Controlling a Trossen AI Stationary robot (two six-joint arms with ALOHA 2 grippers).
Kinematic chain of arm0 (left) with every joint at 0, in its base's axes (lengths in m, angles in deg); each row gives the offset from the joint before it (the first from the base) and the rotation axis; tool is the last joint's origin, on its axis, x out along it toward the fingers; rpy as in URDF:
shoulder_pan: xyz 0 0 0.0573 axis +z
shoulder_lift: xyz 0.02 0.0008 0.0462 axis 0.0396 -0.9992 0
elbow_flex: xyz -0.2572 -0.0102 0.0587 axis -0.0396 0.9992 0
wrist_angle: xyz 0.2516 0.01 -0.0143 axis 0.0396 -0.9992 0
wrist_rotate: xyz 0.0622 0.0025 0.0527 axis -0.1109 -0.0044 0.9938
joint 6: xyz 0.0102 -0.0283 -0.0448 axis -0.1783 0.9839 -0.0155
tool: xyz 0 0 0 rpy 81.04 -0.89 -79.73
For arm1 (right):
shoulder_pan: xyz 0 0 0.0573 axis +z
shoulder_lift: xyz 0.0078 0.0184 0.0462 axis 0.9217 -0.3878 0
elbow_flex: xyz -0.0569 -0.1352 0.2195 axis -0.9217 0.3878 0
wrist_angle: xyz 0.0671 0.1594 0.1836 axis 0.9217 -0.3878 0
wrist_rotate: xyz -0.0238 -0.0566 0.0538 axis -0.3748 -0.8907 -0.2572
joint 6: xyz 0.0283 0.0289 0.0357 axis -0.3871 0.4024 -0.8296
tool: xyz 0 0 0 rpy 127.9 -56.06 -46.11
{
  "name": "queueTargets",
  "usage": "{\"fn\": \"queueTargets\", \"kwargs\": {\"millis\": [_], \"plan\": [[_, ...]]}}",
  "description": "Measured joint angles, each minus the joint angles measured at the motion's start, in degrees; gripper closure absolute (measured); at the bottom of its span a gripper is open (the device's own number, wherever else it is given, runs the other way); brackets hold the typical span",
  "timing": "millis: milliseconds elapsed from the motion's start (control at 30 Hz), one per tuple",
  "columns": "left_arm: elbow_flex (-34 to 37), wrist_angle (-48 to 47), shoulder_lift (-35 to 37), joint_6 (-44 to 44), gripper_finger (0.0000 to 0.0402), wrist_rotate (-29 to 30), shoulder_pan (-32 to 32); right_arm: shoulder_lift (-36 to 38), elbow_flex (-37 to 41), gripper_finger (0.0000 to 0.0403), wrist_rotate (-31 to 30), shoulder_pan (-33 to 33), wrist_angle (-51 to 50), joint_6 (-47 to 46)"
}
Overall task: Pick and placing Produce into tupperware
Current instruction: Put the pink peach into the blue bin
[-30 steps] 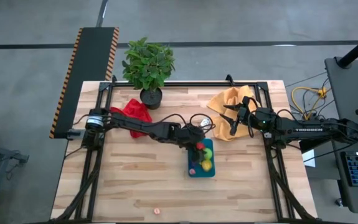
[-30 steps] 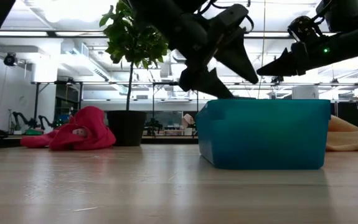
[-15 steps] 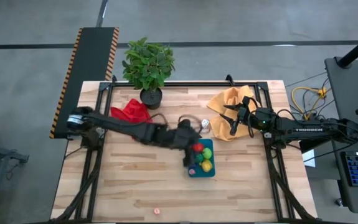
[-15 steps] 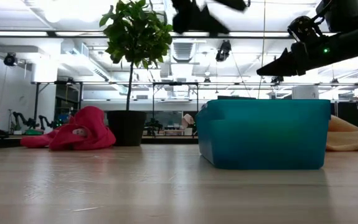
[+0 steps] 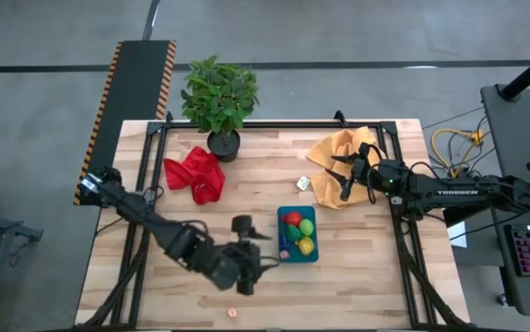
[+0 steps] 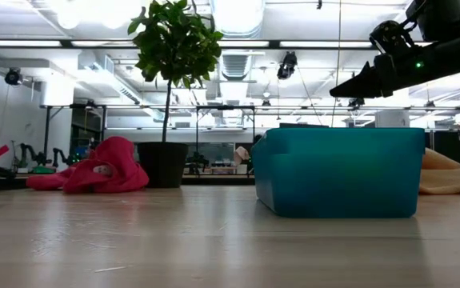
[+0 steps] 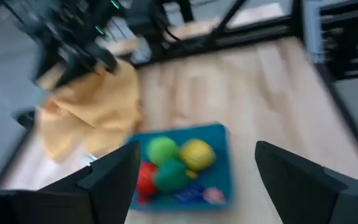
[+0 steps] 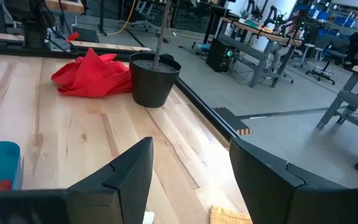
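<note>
The robot's left gripper will close around the sides of the small pink produce (image 5: 232, 313) near the table's near edge, outside the teal tupperware.
The teal tupperware (image 5: 312, 251) stands on the table right of centre, and also shows in the low view (image 6: 338, 172). Inside it lie red (image 5: 292, 219), green (image 5: 306, 227) and yellow (image 5: 305, 245) produce; the left wrist view shows the same pieces in the tupperware (image 7: 222, 180). My left gripper (image 5: 257, 254) (image 7: 197, 148) hangs open and empty left of the tupperware, facing it. My right gripper (image 5: 343, 180) (image 8: 190, 142) (image 6: 350, 88) waits open above the mustard-yellow cloth (image 5: 334, 152).
A potted plant (image 5: 220, 101) stands at the far edge with a red cloth (image 5: 197, 173) beside it. A small white object (image 5: 303, 184) lies between the yellow cloth and the tupperware. A pink speck (image 5: 232, 312) lies near the near edge.
My left gripper has drawn back from above the tupperware toward the table's near-left, rising out of the low view. The red piece that was under it now lies in the tupperware's far end.
</note>
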Motion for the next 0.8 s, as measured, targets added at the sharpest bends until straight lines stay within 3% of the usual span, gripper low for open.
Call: {"fn": "queueTargets", "kwargs": {"millis": [300,533,800], "plan": [[0.2,-8.5,-0.1,24.8,0.0103,-6.1,-6.6,0.0,0.0,0.0197,0.0,0.0,0.0,-1.3],[0.2,-13.4,-3.8,38.7,0.0103,-9.1,-10.2,0.0,0.0,0.0197,0.0,0.0,0.0,-1.5],[0.3,-21.9,-9.8,56.9,0.0103,-24.2,-12.1,0.0,0.0,0.0197,0.0,0.0,0.0,-3.0]]}}
